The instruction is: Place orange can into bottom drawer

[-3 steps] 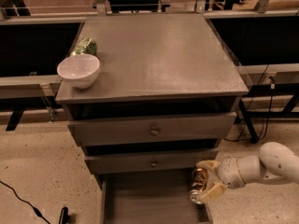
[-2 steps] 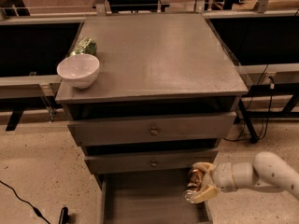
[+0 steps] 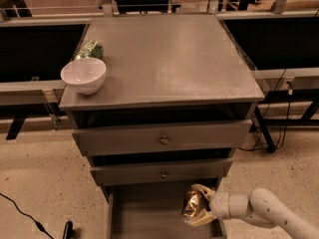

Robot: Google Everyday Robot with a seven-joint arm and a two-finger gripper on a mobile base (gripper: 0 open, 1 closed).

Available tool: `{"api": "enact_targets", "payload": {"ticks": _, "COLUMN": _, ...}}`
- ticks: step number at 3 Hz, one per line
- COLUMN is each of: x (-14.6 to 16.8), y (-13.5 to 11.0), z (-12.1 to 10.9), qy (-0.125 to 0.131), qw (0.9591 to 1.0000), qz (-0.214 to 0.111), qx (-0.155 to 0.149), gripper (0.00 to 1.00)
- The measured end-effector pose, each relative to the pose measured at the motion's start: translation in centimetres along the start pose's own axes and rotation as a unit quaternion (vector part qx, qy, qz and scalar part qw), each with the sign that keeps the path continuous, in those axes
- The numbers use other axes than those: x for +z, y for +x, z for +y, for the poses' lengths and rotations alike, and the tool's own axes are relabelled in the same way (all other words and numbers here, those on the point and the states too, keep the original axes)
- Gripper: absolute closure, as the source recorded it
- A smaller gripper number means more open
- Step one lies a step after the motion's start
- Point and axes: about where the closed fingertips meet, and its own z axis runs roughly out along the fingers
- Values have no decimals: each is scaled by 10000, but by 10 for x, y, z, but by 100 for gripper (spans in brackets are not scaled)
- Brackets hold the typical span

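Observation:
My gripper should release the orange can around the middle of the open bottom drawer's grey bottom (image 3: 172, 219).
The orange can (image 3: 191, 206) is a small shiny orange-gold can held between the fingers of my gripper (image 3: 197, 206). The gripper is shut on it and reaches in from the lower right on a white arm (image 3: 264, 213). The can hangs over the right part of the open bottom drawer (image 3: 149, 213), whose plain grey floor shows below the two upper drawers. I cannot tell whether the can touches the drawer floor.
Two upper grey drawers with brass knobs (image 3: 163, 140) stick out above the bottom drawer. A white bowl (image 3: 83, 75) and a green shiny snack bag (image 3: 89, 50) sit at the cabinet top's left edge. A black cable (image 3: 25, 215) lies on the floor at left.
The gripper with the can has moved left and lower, further over the open bottom drawer. Bowl and bag have not moved.

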Motion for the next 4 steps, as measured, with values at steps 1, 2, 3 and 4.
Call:
{"api": "enact_targets", "payload": {"ticks": 1, "x": 1, "y": -1, "z": 1, "qy": -25, "qw": 10000, "qz": 7, "qx": 7, "gripper": 100}}
{"api": "enact_targets", "payload": {"ticks": 2, "x": 19, "y": 24, "z": 5, "qy": -354, "qw": 9990, "qz": -31, "qx": 275, "gripper": 100}}
{"api": "enact_targets", "payload": {"ticks": 3, "x": 56, "y": 82, "z": 16, "qy": -710, "qw": 9966, "qz": 190, "qx": 379, "gripper": 100}}
{"api": "enact_targets", "payload": {"ticks": 4, "x": 88, "y": 120, "z": 34, "qy": -914, "qw": 9955, "qz": 192, "qx": 177, "gripper": 100}}
